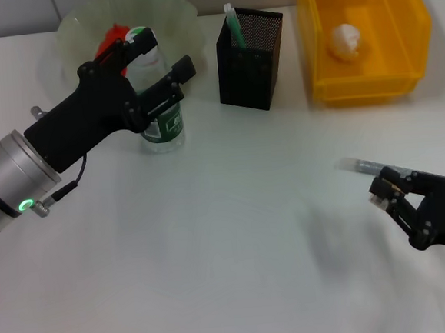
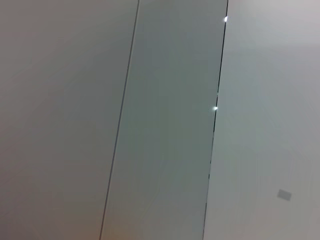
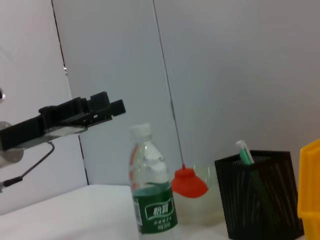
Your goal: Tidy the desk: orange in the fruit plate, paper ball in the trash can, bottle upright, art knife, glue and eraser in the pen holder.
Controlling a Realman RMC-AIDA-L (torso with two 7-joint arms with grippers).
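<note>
My right gripper needs to put the eraser down inside the black pen holder [image 1: 257,34] [image 3: 260,159], beside the green and white stick that is there.
The bottle [image 1: 162,129] stands upright on the white desk; it also shows in the right wrist view [image 3: 152,200]. My left gripper [image 1: 166,54] is open, up beside the bottle's cap and apart from it [image 3: 107,107]. The orange [image 1: 109,43] lies in the fruit plate [image 1: 176,16]. The paper ball [image 1: 346,41] lies in the trash can [image 1: 370,85]. The pen holder [image 1: 250,60] holds a green and white stick [image 1: 233,23]. My right gripper [image 1: 380,189] is low at the right, shut on the small eraser; a thin grey stick [image 1: 355,165] lies on the desk. The eraser is in view, between my right gripper's fingers.
The fruit plate, pen holder and trash can stand in a row along the desk's far edge. The left wrist view shows only grey wall panels [image 2: 165,120]. White desk surface [image 1: 236,235] lies between the two arms.
</note>
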